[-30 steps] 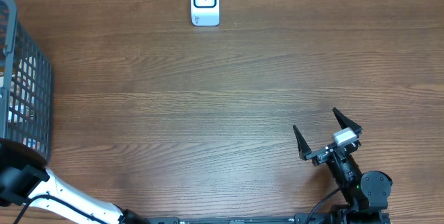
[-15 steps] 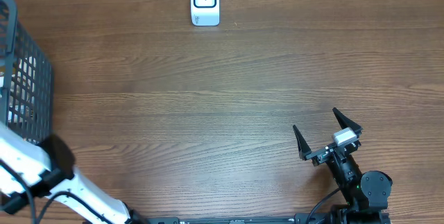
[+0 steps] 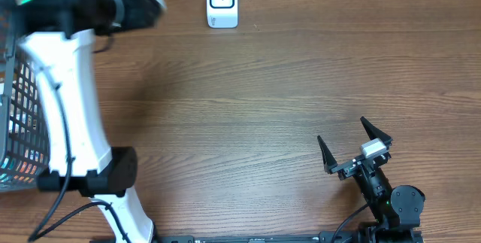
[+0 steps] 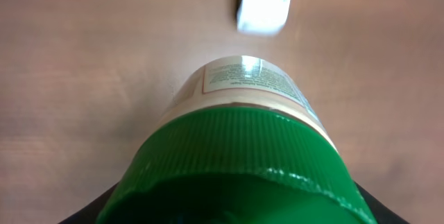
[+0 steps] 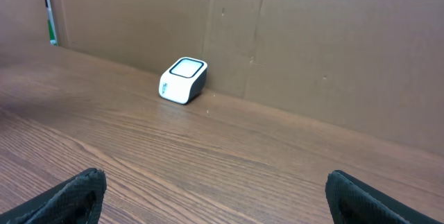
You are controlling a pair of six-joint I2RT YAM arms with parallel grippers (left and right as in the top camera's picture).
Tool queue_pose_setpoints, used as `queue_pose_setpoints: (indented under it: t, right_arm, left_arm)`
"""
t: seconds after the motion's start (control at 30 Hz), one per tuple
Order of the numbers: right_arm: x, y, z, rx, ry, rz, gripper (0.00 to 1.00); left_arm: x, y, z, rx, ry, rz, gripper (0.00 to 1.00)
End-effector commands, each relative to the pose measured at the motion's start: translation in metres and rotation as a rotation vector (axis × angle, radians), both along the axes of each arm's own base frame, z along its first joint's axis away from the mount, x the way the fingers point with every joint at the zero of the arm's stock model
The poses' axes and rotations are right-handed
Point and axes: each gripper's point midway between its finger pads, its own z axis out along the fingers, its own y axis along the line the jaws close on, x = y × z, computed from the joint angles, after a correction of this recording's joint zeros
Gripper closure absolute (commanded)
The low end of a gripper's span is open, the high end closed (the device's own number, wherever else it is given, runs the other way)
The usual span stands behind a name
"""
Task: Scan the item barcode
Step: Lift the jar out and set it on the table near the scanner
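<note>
Next, my left gripper lets go of the jar on the table (image 3: 195,110) in front of the scanner, slightly toward the plastic basket.
The item (image 4: 243,92) is a jar with a ribbed green lid (image 4: 236,161) and a pale printed label; it fills the left wrist view, lid end toward the camera. My left gripper (image 3: 139,7) is shut on it, blurred at the table's back left, with only dark finger edges (image 4: 87,213) showing. The white barcode scanner (image 3: 222,2) stands at the back edge, just right of that gripper, and sits beyond the jar's far end (image 4: 263,5). My right gripper (image 3: 353,141) rests open at the front right, far from the scanner (image 5: 182,80), with nothing between its fingers.
A grey plastic basket (image 3: 30,123) holding several packaged goods stands at the left edge. The white left arm (image 3: 71,107) stretches from the front edge to the back left. A cardboard wall (image 5: 312,44) runs behind the scanner.
The left arm has swung from low at the front left, by the basket, up to the back left near the scanner, carrying the jar. The right arm has not moved.
</note>
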Motion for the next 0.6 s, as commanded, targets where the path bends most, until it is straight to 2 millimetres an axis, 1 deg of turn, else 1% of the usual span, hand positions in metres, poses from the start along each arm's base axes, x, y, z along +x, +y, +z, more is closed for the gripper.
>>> queue_pose_setpoints:
  t: [0.0, 0.03, 0.13, 0.17, 0.2, 0.33, 0.37, 0.4, 0.47, 0.57]
  right_arm:
    - [0.0, 0.001, -0.003, 0.004, 0.002, 0.003, 0.0]
    - [0.0, 0.001, -0.003, 0.004, 0.002, 0.003, 0.0]
    - [0.0, 0.001, -0.003, 0.004, 0.002, 0.003, 0.0]
    - [0.0, 0.001, -0.003, 0.004, 0.002, 0.003, 0.0]
    - [0.0, 0.001, -0.003, 0.004, 0.002, 0.003, 0.0]
    - [0.0, 0.001, -0.003, 0.004, 0.002, 0.003, 0.0]
    - [0.0, 0.001, -0.003, 0.004, 0.002, 0.003, 0.0]
    - [0.0, 0.001, -0.003, 0.004, 0.002, 0.003, 0.0]
    - [0.0, 0.001, -0.003, 0.004, 0.002, 0.003, 0.0]
    - [0.0, 0.001, -0.003, 0.004, 0.002, 0.003, 0.0]
  left_arm:
    - [-0.006, -0.025, -0.062, 0.061, 0.186, -0.086, 0.58]
    - [-0.007, -0.035, -0.09, 0.072, 0.249, -0.118, 0.57]
    - [-0.011, -0.047, -0.14, 0.083, 0.344, -0.15, 0.52]
    - [-0.013, -0.049, -0.151, 0.083, 0.365, -0.155, 0.51]
    - [-0.017, -0.052, -0.167, 0.081, 0.394, -0.162, 0.5]
    - [-0.028, -0.05, -0.223, 0.086, 0.473, -0.149, 0.49]
    - [-0.03, -0.05, -0.229, 0.086, 0.48, -0.149, 0.49]
    - [-0.032, -0.049, -0.241, 0.087, 0.488, -0.148, 0.49]
    - [-0.034, -0.048, -0.258, 0.087, 0.493, -0.144, 0.49]
    - [-0.036, -0.048, -0.272, 0.086, 0.491, -0.144, 0.48]
